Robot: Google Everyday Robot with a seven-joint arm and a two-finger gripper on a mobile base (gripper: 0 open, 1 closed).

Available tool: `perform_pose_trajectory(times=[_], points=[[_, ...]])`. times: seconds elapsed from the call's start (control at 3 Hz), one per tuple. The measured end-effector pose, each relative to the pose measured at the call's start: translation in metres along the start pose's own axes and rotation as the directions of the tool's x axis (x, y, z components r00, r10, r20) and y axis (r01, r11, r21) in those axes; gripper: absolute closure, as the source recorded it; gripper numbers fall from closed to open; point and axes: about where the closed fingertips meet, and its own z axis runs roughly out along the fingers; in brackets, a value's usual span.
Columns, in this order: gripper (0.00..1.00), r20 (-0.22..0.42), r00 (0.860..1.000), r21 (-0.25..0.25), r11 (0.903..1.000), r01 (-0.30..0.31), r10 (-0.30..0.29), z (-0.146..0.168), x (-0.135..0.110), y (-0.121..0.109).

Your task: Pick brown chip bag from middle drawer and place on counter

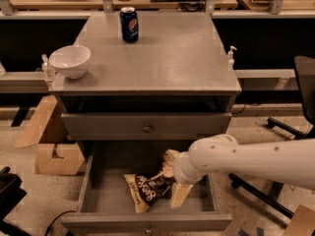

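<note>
Next, I grip the brown chip bag's dark middle (151,188), between its cream ends.
The brown chip bag (146,190) lies crinkled in the open middle drawer (147,221), dark brown with cream ends and white lettering. My gripper (173,181) reaches into the drawer from the right on a white arm (251,159), right at the bag's right end. A cream finger (180,194) points down beside the bag and another shows above it. The grey counter (162,58) tops the cabinet above.
A blue soda can (129,24) stands at the counter's back. A white bowl (71,61) sits at its left edge. A shut drawer with a knob (146,128) is above the open one. Cardboard boxes (54,157) lie left; an office chair (300,102) stands right.
</note>
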Motion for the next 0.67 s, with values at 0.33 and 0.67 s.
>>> perform_pose_trajectory(times=[0.33,0.67], points=[[0.00,-0.015,0.993,-0.063,0.9909,0.119,-0.120,0.041,-0.023,-0.004],[0.00,-0.029,0.979,-0.104,0.9749,0.197,-0.201,0.069,-0.038,-0.005]])
